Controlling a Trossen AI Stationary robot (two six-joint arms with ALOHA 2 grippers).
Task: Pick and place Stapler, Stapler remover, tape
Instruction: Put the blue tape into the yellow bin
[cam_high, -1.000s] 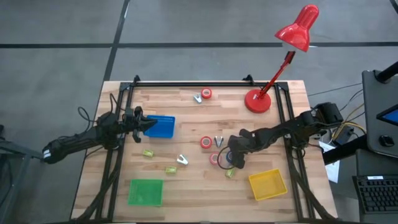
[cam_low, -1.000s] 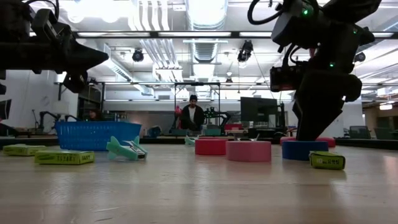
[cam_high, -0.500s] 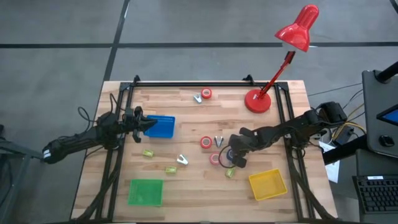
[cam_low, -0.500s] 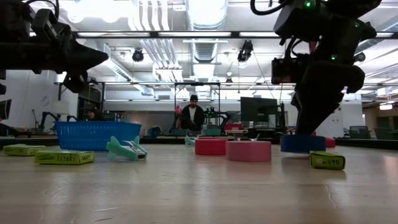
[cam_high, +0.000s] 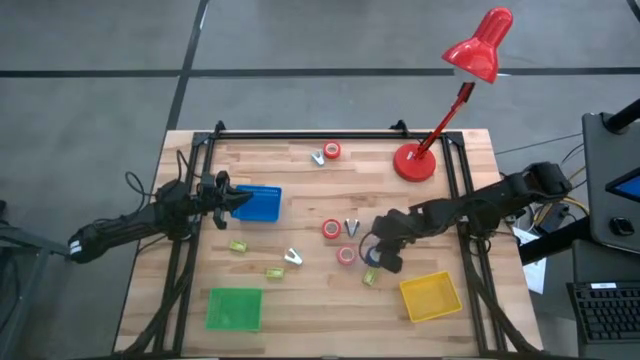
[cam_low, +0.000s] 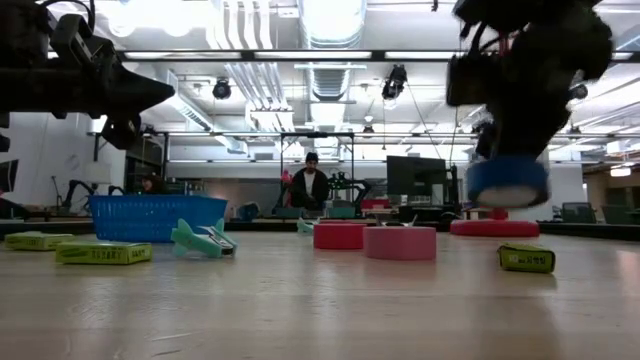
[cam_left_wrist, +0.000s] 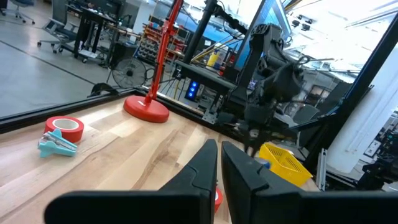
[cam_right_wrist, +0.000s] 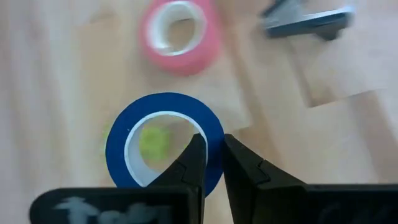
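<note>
The robot's right gripper will release the blue tape roll inside the yellow tray (cam_high: 425, 291), near the long side that faces the red lamp. The roll is now held above the table.
My right gripper (cam_high: 378, 256) is shut on the blue tape roll (cam_low: 507, 182), held above the table right of centre. The roll also shows in the right wrist view (cam_right_wrist: 163, 149). Red tape rolls lie flat on the table at the middle (cam_high: 331, 229), just left of my right gripper, and at the far edge (cam_high: 331, 150). Yellow-green staple boxes (cam_high: 237, 245) (cam_high: 273, 271) (cam_high: 369, 277) and stapler removers (cam_high: 352, 227) (cam_high: 292, 257) (cam_high: 318, 157) lie on the wood. My left gripper (cam_high: 236, 200) is shut and empty over the blue basket (cam_high: 260, 205). My right gripper pinches the ring's wall (cam_right_wrist: 214, 144), with one finger (cam_right_wrist: 194, 158) inside the pale centre and the other (cam_right_wrist: 239, 163) outside. The fingers come from above, pointing down. The roll hangs level, lifted clear of the table.
A yellow tray (cam_high: 430, 296) stands at the near right, a green tray (cam_high: 234, 308) at the near left. The red lamp's round base (cam_high: 414, 162) stands at the far right, its shade reaching beyond the table. A person stands in the room behind (cam_low: 311, 185).
My right gripper has gone up with the blue tape roll, which was lying on the table a second ago and now hangs level, clear above it. The gripper has also drifted a little toward the table's right edge.
</note>
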